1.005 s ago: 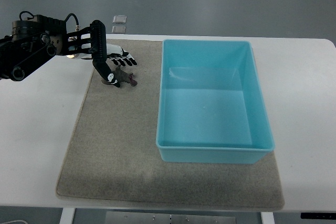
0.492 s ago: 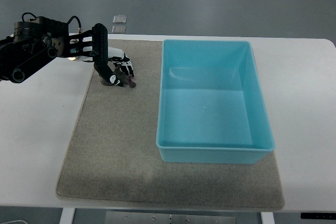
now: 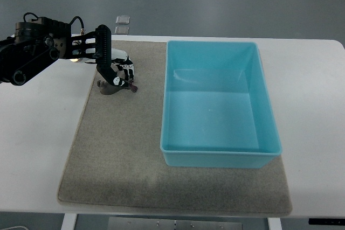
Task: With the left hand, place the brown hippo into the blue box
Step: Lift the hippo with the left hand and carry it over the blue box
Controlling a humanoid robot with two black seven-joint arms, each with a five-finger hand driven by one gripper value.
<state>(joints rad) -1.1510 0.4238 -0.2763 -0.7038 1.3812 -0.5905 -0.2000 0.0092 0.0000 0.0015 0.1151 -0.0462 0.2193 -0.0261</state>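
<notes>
Next, I release the brown hippo from my left gripper near the middle of the blue box's bottom (image 3: 214, 98), a little towards the back.
A small brown hippo (image 3: 112, 87) sits on the grey mat (image 3: 118, 149), near its back left corner. My left hand (image 3: 121, 74) reaches in from the left edge and its black and white fingers are curled down over the hippo, closed around it. Part of the toy is hidden under the fingers. The blue box (image 3: 215, 149) stands open and holds nothing, to the right of the hand, with a gap of mat between them. My right arm does not show.
The mat lies on a white table (image 3: 38, 133). Two small clear plastic pieces (image 3: 122, 23) lie beyond the mat's back edge, just behind the hand. Grey floor lies past the table's far edge.
The fingers of my left hand have curled in from spread over the hippo to closed around it. The arm has barely shifted.
</notes>
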